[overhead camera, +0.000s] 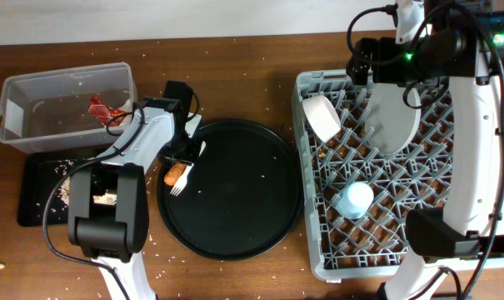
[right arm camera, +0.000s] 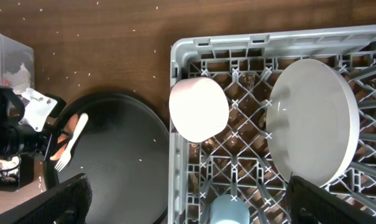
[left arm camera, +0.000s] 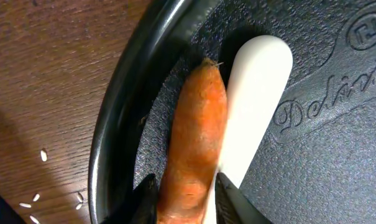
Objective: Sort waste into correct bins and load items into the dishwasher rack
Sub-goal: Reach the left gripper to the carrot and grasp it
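Note:
The white fork is tight against the carrot, but the fingers of my left gripper are already around the carrot, so next I lift the carrot [left arm camera: 197, 124] alone and leave the fork on the round black plate.
An orange carrot [left arm camera: 194, 124] lies on the round black tray's left edge [overhead camera: 176, 174], right beside a white fork [left arm camera: 253, 93]. My left gripper [left arm camera: 188, 194] is down on the tray [overhead camera: 179, 160] and shut on the carrot, one finger on each side. The right finger is over the fork. My right gripper [right arm camera: 191, 199] is open and empty, high above the grey dishwasher rack [overhead camera: 310, 250]. The rack holds a white bowl [overhead camera: 321, 117], a pale grey plate [overhead camera: 393, 117] and a light blue cup [overhead camera: 352, 200].
A clear tub [overhead camera: 68, 77] at the back left holds a red-and-white wrapper [overhead camera: 102, 108]. A shallow black tray [overhead camera: 35, 196] in front of it holds pale crumbs [overhead camera: 66, 187]. Grain crumbs are scattered over the wooden table. The round black tray [overhead camera: 235, 200] lies in the middle.

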{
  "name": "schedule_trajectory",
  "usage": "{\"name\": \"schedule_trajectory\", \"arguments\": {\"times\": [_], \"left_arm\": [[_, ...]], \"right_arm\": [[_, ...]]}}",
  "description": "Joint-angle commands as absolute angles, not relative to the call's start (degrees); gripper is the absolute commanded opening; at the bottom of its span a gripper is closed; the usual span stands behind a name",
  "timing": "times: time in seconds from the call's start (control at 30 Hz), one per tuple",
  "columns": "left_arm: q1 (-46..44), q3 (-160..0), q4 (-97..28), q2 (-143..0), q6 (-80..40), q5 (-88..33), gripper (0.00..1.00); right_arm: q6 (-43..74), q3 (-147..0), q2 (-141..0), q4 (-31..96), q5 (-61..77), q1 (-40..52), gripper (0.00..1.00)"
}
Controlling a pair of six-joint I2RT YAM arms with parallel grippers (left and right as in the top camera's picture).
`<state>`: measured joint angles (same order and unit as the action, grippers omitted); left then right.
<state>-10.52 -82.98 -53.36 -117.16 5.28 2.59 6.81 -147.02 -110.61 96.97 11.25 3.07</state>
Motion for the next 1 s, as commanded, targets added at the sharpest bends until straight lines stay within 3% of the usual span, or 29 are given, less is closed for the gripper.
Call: {"name": "schedule_trajectory", "arguments": {"times": [0.0, 0.07, 0.17, 0.3, 0.33, 0.4, 0.47, 0.67, 0.77, 0.97], "left_arm": [[-10.33, -80.36, -52.95, -116.40, 5.15, 2.37, 0.28], [-10.33, -79.09, -51.79, -116.40, 5.15, 2.39, 0.29], [-10.33, -78.56, -50.96, -116.40, 5.15, 2.39, 0.48], [-10.33, -78.56, -50.96, -116.44, 5.13, 2.37, 0.49], [-10.33, -78.56, -50.96, -116.46, 5.13, 2.37, 0.47], [-10.33, -78.56, -50.98, -116.44, 5.13, 2.37, 0.30], [-10.33, -78.56, -50.98, -116.44, 5.15, 2.39, 0.23], [-10.33, -81.73, -53.28, -116.42, 5.15, 2.39, 0.18], [-10.33, -91.44, -62.26, -116.42, 5.15, 2.42, 0.13], [-10.20, -108.55, -78.08, -116.36, 5.15, 7.27, 0.13]], "right_arm": [[6.20, -147.17, -110.74, 97.32, 10.28, 3.03, 0.99], [6.20, -147.17, -110.74, 97.32, 10.28, 3.03, 0.99], [6.20, -147.17, -110.74, 97.32, 10.28, 3.03, 0.99], [6.20, -147.17, -110.74, 97.32, 10.28, 3.03, 0.99], [6.20, -147.17, -110.74, 97.32, 10.28, 3.03, 0.99], [6.17, -147.17, -110.74, 97.32, 10.28, 3.03, 0.99], [6.17, -147.17, -110.74, 97.32, 10.26, 3.03, 0.99], [6.20, -147.17, -110.74, 97.32, 10.26, 3.03, 0.99], [6.20, -147.17, -110.74, 97.32, 10.26, 3.03, 0.99], [6.17, -147.17, -110.74, 97.32, 10.02, 3.03, 0.99]]}}
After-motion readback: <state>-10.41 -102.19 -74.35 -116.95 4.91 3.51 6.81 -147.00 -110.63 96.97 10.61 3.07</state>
